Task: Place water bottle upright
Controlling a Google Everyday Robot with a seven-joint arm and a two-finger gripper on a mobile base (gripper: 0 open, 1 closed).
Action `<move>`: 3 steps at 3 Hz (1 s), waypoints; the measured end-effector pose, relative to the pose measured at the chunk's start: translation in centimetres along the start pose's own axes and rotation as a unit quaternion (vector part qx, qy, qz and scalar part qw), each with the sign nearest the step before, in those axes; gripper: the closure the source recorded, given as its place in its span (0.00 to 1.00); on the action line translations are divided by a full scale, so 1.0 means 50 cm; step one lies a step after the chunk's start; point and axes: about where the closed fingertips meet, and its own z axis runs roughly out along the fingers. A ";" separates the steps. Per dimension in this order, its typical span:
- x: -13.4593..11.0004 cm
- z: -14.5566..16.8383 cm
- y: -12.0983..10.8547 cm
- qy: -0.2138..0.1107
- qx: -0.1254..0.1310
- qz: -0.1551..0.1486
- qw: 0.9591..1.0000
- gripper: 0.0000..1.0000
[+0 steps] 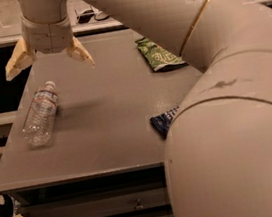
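My gripper is set to close on the neck of the water bottle (47, 92), by its white cap, so that the bottle can then hang upright.
The water bottle (40, 115) is clear and ribbed with a white cap. It lies on its side near the left edge of the grey table (107, 119), cap pointing away from me. My gripper (49, 63) hangs above the table, a little behind and to the right of the bottle's cap. It is open and empty, its two tan fingers (80, 53) spread wide. My large pale arm fills the right side of the view.
A green snack bag (157, 54) lies at the back right of the table. A dark blue packet (163, 123) lies mid-right, partly hidden by my arm. Drawers sit under the table front. The table's left edge runs close to the bottle.
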 end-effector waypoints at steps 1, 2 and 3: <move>0.000 0.000 0.000 0.000 0.000 0.000 1.000 0.00; -0.015 0.016 0.008 0.014 0.016 0.028 0.999 0.00; -0.032 0.040 0.025 0.030 0.041 0.081 0.995 0.00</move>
